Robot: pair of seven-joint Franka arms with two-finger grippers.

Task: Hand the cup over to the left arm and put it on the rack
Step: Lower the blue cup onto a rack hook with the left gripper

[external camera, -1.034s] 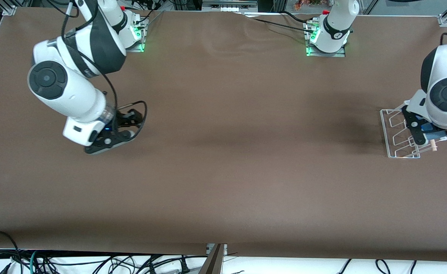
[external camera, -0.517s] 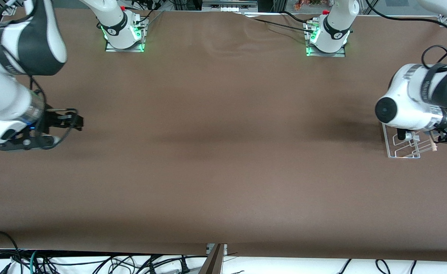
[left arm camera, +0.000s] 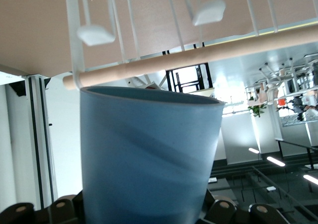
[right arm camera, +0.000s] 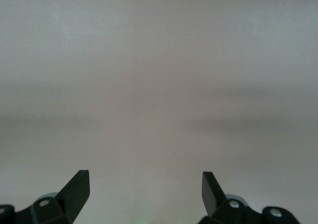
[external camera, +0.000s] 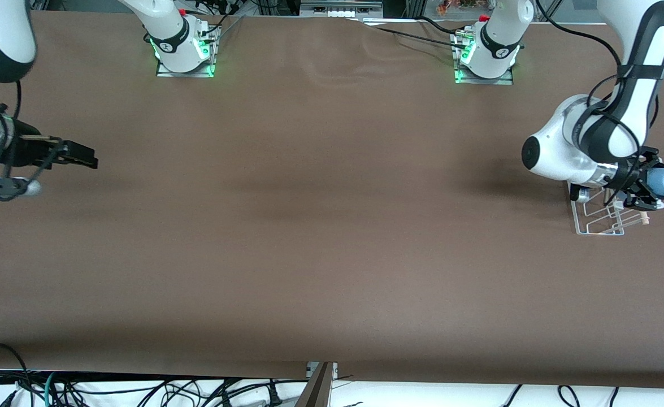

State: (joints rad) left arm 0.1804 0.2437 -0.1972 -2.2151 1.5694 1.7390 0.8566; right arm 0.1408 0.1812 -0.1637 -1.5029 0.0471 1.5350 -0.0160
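Note:
Next, my left gripper lets go of the light-blue cup over the middle peg of the white wire rack [external camera: 600, 194] [left arm camera: 208, 10].
My left gripper [external camera: 646, 192] is shut on the light-blue cup [external camera: 663, 181] and holds it upside down just above the white wire rack [external camera: 596, 219]. In the left wrist view the cup [left arm camera: 149, 154] fills the space between the jaws. Its rim lies close to the rack's pale wooden rod [left arm camera: 198, 57], with the wire loops [left arm camera: 74, 40] and pegs past it. My right gripper [external camera: 81, 159] is open and empty above bare table at the right arm's end. The right wrist view shows its fingers [right arm camera: 74, 189] spread wide with only the brown surface between them.
The rack stands near the table's edge at the left arm's end. The two arm bases [external camera: 183, 51] [external camera: 487, 56] stand at the edge farthest from the front camera. Cables [external camera: 139, 390] hang below the nearest edge. The brown table [external camera: 332, 226] is bare between the arms.
The left arm has turned its wrist and tipped the cup upside down over the rack. The right arm has drawn back toward its own end of the table and risen.

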